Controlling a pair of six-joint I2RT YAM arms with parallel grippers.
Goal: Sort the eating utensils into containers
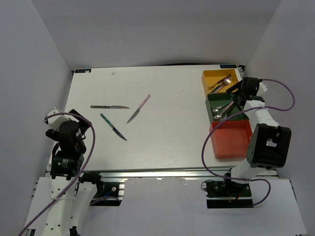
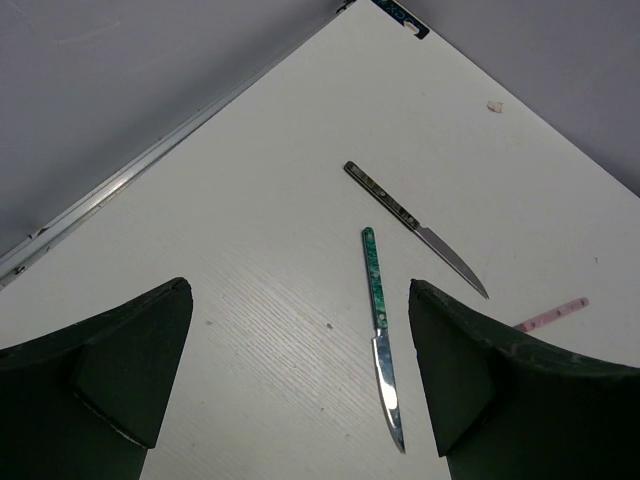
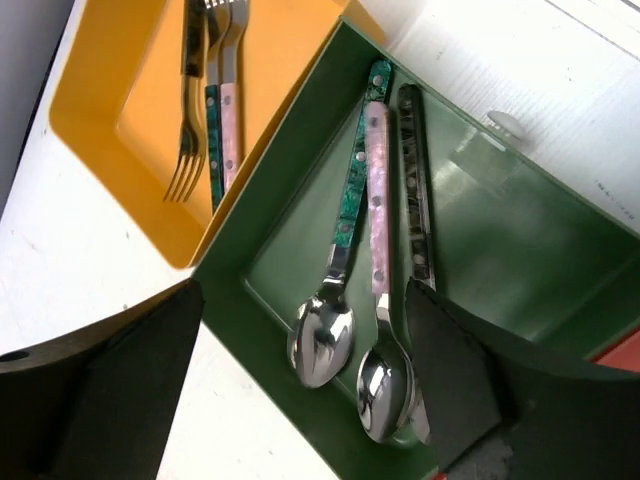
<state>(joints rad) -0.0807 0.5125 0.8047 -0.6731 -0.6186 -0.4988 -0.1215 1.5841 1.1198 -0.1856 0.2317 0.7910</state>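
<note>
Next, the left gripper closes on the blade-side half of the handle (image 1: 109, 123) (image 2: 377, 298) of the teal knife, which is lying beside the dark patterned knife.
Three knives lie on the white table: a dark patterned one (image 1: 109, 106), a teal one (image 1: 113, 127) and a pink one (image 1: 139, 108). My left gripper (image 1: 74, 120) is open and empty at the table's left edge. In the left wrist view (image 2: 300, 370) the teal knife (image 2: 375, 285) lies just inside its right finger. My right gripper (image 1: 236, 96) is open and empty above the green bin (image 1: 209, 101). That bin (image 3: 500, 230) holds three spoons (image 3: 377, 200). The yellow bin (image 1: 206, 74) holds forks (image 3: 195, 110). Nothing shows in the red-orange bin (image 1: 231, 142).
The three bins stand in a row along the table's right edge. White walls enclose the table on the left, back and right. The dark knife (image 2: 395, 205) and the pink handle (image 2: 555, 313) lie beyond the teal knife.
</note>
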